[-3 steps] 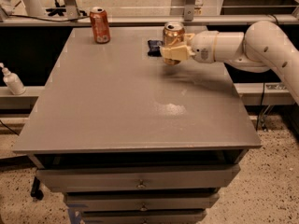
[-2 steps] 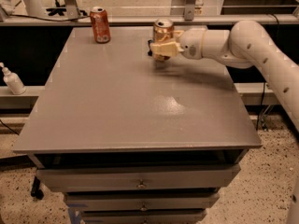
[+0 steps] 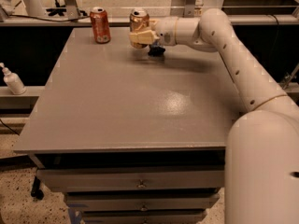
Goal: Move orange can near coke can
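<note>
Next, I let go of the orange can with my gripper on the grey table (image 3: 119, 45) between the coke can and the small dark object.
The coke can (image 3: 100, 25), red-orange with whitish markings and a silver top, stands upright near the far left edge of the grey table (image 3: 126, 106). The orange can (image 3: 139, 22), golden-orange with a silver top, is held upright in my gripper (image 3: 140, 35), a short way right of the coke can. My gripper is shut on it, its cream fingers wrapped across the can's lower half. The can's base shows just below the fingers, clear of the table. My white arm reaches in from the right.
A small dark object (image 3: 156, 51) lies on the table just under the gripper, right of the orange can. A white pump bottle (image 3: 13, 80) stands on a ledge left of the table. Drawers (image 3: 140, 183) sit under the table front. Metal frame legs stand behind the far edge.
My gripper has carried the orange can leftward along the far side of the table, closer to the coke can. The coke can has not moved.
</note>
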`<act>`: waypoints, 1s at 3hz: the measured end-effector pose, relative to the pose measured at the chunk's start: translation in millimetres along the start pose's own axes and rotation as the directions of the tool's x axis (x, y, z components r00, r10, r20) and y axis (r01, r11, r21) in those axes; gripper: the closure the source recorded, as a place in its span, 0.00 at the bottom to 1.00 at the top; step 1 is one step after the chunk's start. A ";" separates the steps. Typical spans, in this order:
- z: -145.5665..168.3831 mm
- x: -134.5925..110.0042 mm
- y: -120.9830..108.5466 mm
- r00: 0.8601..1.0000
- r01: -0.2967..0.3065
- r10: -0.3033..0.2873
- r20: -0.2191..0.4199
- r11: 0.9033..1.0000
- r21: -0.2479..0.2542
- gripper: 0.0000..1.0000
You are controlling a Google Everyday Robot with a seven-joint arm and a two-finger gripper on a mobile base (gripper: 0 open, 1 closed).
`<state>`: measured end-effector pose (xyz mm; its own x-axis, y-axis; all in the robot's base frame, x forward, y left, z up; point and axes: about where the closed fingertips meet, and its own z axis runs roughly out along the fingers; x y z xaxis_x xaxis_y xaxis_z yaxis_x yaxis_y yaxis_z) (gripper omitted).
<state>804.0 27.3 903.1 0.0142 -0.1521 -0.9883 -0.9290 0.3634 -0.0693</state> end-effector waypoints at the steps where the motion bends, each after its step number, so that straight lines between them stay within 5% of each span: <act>1: 32.9 -13.0 -8.2 0.999 0.038 -0.038 -0.003 0.999 -0.030 1.00; 3: 53.6 -15.9 -8.2 0.996 0.045 -0.043 -0.083 0.999 0.015 1.00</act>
<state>831.2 76.0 912.0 0.0239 -0.2431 -0.9697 -0.9219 0.3699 -0.1155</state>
